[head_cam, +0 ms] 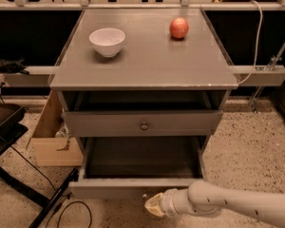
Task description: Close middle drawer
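Next, my gripper lets go of the middle drawer once its front is pushed back beneath the upper drawer's round knob (144,162).
The middle drawer (133,188) is the grey drawer pulled far out of the grey cabinet (142,75). Its deep plain tray is open and empty. Its flat front panel faces me low in the view. Its small pale knob is just visible at the panel's lower edge, by the gripper tip. My gripper (154,205) reaches in from the lower right on a white arm. Its cream tip is right at the drawer front, just below the centre of the panel. The equally wide drawer above (144,126), with a round knob, stands slightly out.
A white bowl (107,41) and a red apple (179,28) sit on the cabinet top. A cardboard box (50,137) stands on the floor at the left. Black cables (61,205) and a dark stand lie at lower left. A rail (259,75) runs behind.
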`<state>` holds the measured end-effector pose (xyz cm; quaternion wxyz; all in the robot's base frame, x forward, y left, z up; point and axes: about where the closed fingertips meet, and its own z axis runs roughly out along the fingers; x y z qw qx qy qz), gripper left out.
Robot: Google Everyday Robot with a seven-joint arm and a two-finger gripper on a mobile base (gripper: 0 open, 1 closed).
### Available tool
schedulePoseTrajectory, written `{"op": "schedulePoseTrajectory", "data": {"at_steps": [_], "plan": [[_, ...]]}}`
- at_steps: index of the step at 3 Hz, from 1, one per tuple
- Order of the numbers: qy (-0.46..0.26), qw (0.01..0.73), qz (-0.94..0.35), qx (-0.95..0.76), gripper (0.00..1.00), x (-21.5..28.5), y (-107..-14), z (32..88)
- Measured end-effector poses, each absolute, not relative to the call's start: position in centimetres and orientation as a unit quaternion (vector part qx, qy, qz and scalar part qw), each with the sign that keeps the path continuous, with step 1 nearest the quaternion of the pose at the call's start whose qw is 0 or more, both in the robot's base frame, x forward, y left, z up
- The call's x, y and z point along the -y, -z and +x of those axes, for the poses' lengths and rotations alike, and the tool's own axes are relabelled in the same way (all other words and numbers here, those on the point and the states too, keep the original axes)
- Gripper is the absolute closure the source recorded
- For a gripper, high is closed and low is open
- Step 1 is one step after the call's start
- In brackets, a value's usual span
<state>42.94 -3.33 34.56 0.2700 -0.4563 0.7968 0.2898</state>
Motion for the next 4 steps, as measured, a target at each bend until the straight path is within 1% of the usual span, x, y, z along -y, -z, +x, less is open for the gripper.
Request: {"op": "schedulePoseTrajectory", "data": {"at_steps": [1, 2, 3, 4], "plan": [[-0.29, 0.27, -0.456, -0.797, 1.0, 3.3, -34.6, 42.9], [-0.283, 0.292, -0.454, -0.793, 1.0, 3.6, -35.7, 46.6], [-0.283, 0.292, -0.454, -0.793, 1.0, 3.6, -35.7, 46.4], [-0.271, 0.327, -0.441, -0.791, 1.0, 4.7, -37.0, 50.6]]}}
